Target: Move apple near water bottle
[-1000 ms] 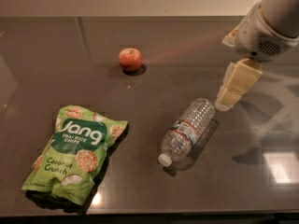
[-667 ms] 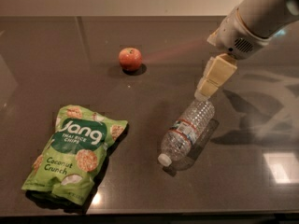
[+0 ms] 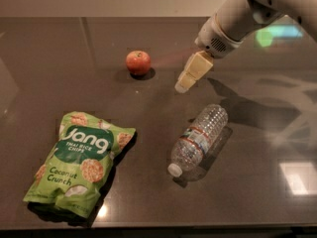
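Note:
Next, my gripper closes on the side of the red-orange apple [image 3: 144, 62] that faces the white arm, because the apple should go near the water bottle.
The small red-orange apple [image 3: 138, 62] sits on the dark table, left of centre toward the back. The clear ribbed water bottle [image 3: 199, 140] lies on its side in the middle right, its white cap pointing to the front left and a red-striped label around its middle. My gripper [image 3: 182, 86] hangs on the white arm coming in from the upper right. It is above the table between the two, to the right of the apple and behind the bottle, and holds nothing.
A green Jang coconut crunch snack bag [image 3: 79, 162] lies flat at the front left. The dark glossy table [image 3: 59, 83] reaches a pale wall at the back, and its front edge runs along the bottom.
My gripper has moved left and back, away from the bottle's base and closer to the apple. Apple, bottle and bag have not moved.

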Robot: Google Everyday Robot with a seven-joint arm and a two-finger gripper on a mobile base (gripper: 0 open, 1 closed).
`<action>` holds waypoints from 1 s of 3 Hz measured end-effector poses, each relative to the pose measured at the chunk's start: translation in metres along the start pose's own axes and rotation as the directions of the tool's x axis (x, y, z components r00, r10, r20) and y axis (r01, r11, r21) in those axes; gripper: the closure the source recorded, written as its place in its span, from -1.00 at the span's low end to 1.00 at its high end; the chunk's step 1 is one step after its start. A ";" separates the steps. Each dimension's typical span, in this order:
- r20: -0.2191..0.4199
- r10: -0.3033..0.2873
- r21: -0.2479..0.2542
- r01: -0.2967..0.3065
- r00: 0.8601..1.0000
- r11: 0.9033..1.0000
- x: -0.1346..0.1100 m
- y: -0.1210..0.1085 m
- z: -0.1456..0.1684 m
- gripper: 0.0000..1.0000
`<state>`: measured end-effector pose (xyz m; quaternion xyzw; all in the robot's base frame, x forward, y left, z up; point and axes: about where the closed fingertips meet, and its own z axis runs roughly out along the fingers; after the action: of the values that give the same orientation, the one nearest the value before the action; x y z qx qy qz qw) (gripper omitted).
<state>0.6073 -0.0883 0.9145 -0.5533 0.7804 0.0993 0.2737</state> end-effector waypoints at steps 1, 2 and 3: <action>0.043 0.018 -0.002 -0.018 0.999 1.000 -0.021 -0.015 0.031 -1.00; 0.074 0.039 -0.004 -0.038 0.996 0.999 -0.036 -0.029 0.057 -1.00; 0.097 0.051 -0.002 -0.051 0.994 0.999 -0.051 -0.036 0.075 -1.00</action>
<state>0.6759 -0.0259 0.8843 -0.5279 0.7799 0.1330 0.3088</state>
